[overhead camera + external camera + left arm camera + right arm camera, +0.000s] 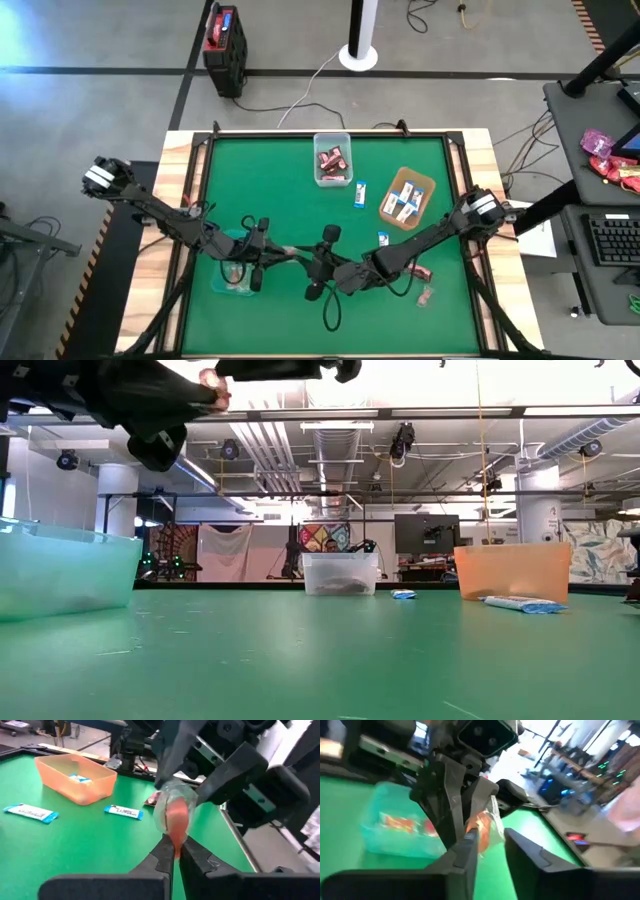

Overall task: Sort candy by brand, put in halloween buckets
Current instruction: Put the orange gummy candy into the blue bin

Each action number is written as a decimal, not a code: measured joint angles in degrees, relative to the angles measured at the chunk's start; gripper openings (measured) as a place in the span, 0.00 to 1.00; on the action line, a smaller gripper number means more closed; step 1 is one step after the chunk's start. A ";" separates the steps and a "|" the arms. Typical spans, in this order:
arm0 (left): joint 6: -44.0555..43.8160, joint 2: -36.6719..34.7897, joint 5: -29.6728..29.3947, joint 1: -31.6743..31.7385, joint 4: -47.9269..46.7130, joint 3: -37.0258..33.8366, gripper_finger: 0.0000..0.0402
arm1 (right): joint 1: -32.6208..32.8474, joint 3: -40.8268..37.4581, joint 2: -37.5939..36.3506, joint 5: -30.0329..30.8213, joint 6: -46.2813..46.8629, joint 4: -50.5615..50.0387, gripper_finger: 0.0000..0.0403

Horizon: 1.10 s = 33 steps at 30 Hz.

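Next, I release the clear-pinkish wrapped candy, now held above the table, from my left gripper in the teal tub (pixel 240 276), among the pinkish candy there.
Both grippers meet above the table's near middle. My left gripper (pixel 291 253) (pixel 175 851) is shut on a clear-pinkish wrapped candy (pixel 172 815) (pixel 484 827). My right gripper (pixel 306 259) (pixel 492 837) is open, with one finger on each side of that candy. The teal tub (pixel 235 272) (pixel 395 827) lies below the left arm and holds pinkish candy. The clear tub (pixel 332 158) holds dark red pieces. The brown tray (pixel 407 197) (pixel 75 777) holds blue-and-white ones. My left gripper pinches the candy by the lower end of its wrapper (pixel 176 841) between its two fingertips, coming level from the table's left. The candy stands up beyond the fingertips, lifted clear of the table. My right gripper: one finger (pixel 469 842) is close against the candy, and I cannot tell whether it touches.
Loose blue-and-white pieces (pixel 360 193) (pixel 383 238) (pixel 30 812) (pixel 123 811) lie on the green mat between the tubs. Red and pinkish pieces (pixel 420 272) (pixel 425 295) lie near the right arm. A raised black frame edges the mat.
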 joint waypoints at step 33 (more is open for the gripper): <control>-34.43 -10.23 20.77 -1.77 -105.37 25.33 0.03 | -0.36 0.02 -3.93 -0.97 13.03 -13.48 0.48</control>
